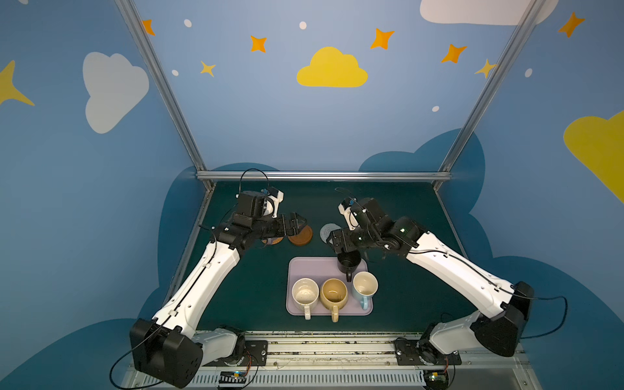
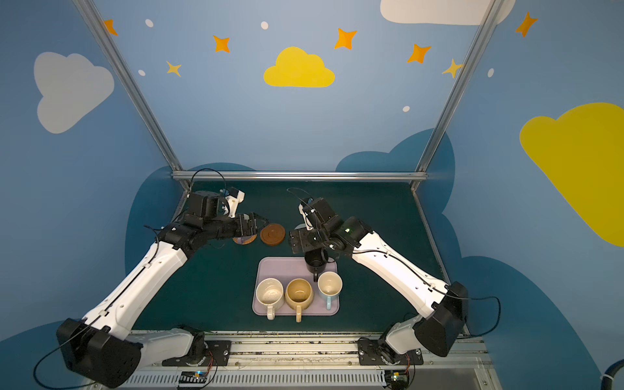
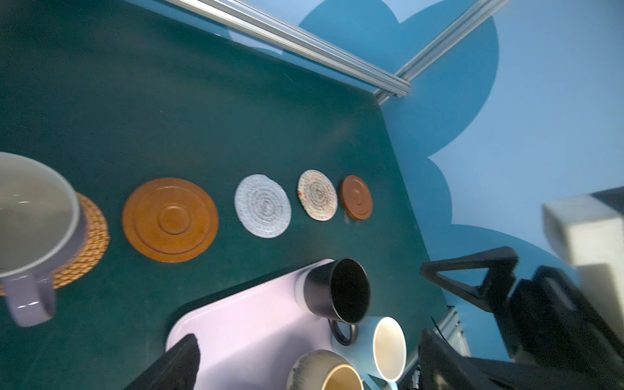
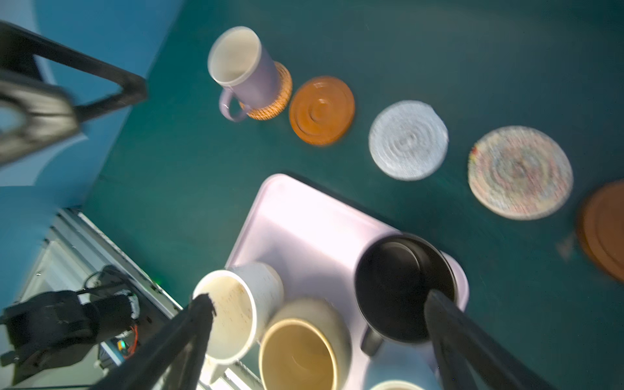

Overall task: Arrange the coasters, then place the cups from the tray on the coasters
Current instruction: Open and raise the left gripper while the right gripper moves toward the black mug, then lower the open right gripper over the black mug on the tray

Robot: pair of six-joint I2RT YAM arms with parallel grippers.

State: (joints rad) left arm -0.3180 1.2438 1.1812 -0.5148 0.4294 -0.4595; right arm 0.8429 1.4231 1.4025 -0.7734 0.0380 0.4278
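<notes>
The black cup's handle [image 1: 349, 276] [image 4: 371, 341], beside the light blue cup, is the next place my right gripper will go to and close.
Five coasters lie in a row: rattan [image 4: 277, 98], brown wooden [image 4: 322, 109], grey woven [image 4: 408, 140], beige woven [image 4: 520, 172] and a second brown one [image 4: 604, 229]. The lavender cup [image 4: 239, 67] stands on the rattan coaster. The lilac tray [image 1: 297, 270] holds the black cup [image 1: 349, 263], cream speckled cup [image 1: 305, 292], mustard cup [image 1: 334, 293] and light blue cup [image 1: 364, 285]. My right gripper [image 4: 319, 297] hangs open over the tray, one finger above the black cup [image 4: 401, 287]. My left gripper [image 1: 301, 223] is open and empty, over the brown coaster [image 1: 300, 236].
Metal frame rails [image 1: 324, 175] and blue walls close the green table at the back and sides. In both top views my arms hide the lavender cup and the right-hand coasters.
</notes>
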